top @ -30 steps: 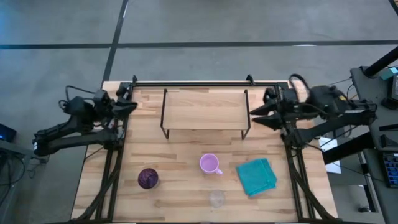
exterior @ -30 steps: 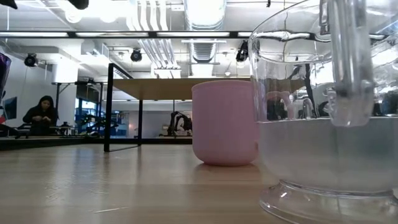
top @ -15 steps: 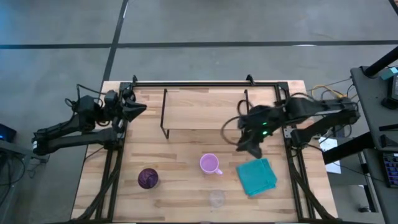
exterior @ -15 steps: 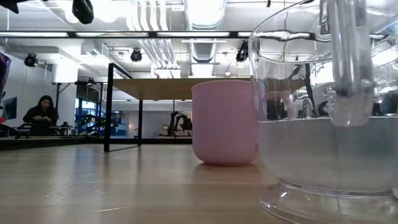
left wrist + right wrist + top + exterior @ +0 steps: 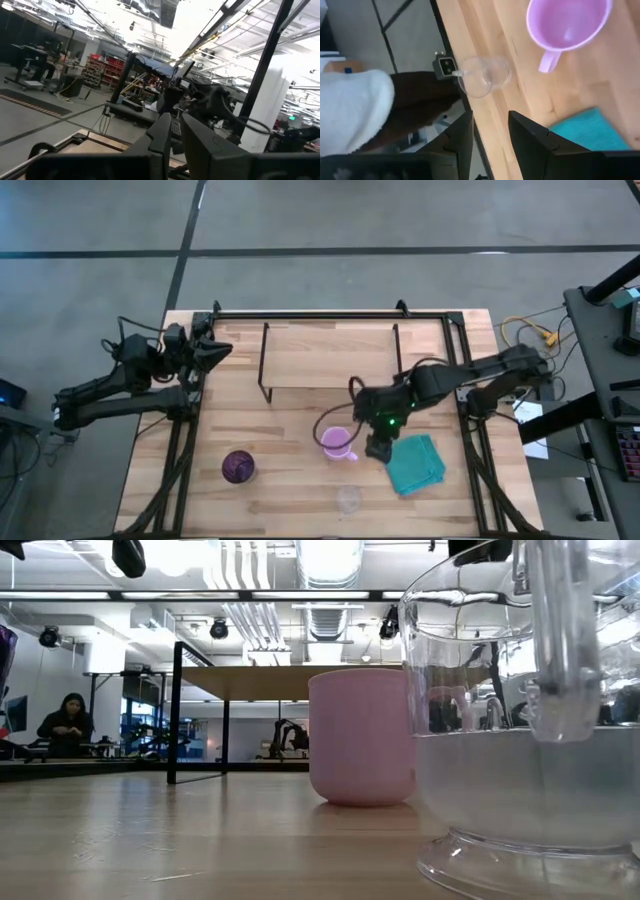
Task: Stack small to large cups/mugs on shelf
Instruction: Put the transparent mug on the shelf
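I need to move my right gripper to the tiny clear glass cup next and close it on the cup's rim (image 5: pixel 356 493) (image 5: pixel 491 82) toward the teal cloth.
The light pink mug (image 5: pixel 338 443) stands upright on the table, handle toward the near edge; it also shows in the low view (image 5: pixel 362 735) and the right wrist view (image 5: pixel 567 22). The clear mug (image 5: pixel 348 499) (image 5: pixel 520 740) (image 5: pixel 484 76) stands near the near edge. The dark purple tumbler (image 5: pixel 237 467) stands to the left. The shelf (image 5: pixel 330 355) (image 5: pixel 250 680) stands on its black legs at the far side. My right gripper (image 5: pixel 375 445) (image 5: pixel 490 131) hovers open just right of the mug, touching nothing. My left gripper (image 5: pixel 215 350) (image 5: pixel 176 137) waits part open at the table's left far side.
A teal cloth (image 5: pixel 413 463) (image 5: pixel 585 130) lies flat right of the mug, under my right arm's reach. Black frame rails (image 5: pixel 330 313) run along the far, left and right table edges. Bare wood lies between the shelf and the cups.
My right arm has swung from the table's far right corner toward the near edge and left, ending above the gap between pink mug and teal cloth. Its tip now shows at the top of the low view. My left gripper has shifted slightly. No cup has moved.
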Motion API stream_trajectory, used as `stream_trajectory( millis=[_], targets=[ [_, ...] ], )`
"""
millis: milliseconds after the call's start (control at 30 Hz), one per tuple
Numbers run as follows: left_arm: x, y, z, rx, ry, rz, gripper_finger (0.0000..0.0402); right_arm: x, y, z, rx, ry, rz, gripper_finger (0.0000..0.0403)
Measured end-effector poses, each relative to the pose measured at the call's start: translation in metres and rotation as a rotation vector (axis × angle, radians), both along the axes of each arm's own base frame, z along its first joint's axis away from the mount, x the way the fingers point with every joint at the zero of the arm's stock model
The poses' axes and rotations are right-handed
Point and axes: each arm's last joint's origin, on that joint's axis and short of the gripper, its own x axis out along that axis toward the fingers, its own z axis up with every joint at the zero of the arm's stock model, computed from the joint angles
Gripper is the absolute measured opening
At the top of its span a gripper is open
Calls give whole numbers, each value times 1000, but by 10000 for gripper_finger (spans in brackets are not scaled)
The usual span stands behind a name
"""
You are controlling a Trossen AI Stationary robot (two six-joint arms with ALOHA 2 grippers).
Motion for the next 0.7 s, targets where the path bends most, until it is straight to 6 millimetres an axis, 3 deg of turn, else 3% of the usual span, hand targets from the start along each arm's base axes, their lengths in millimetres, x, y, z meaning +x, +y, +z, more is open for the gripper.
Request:
stream_trajectory(
  millis=[433,700],
  targets=[
    [-1,0,1,7,-9,3,29,15,68,-56,-67,215,-119,118],
    [-7,-2,6,21,-59,2,29,38,88,-76,-48,282,-212,118]
  ],
)
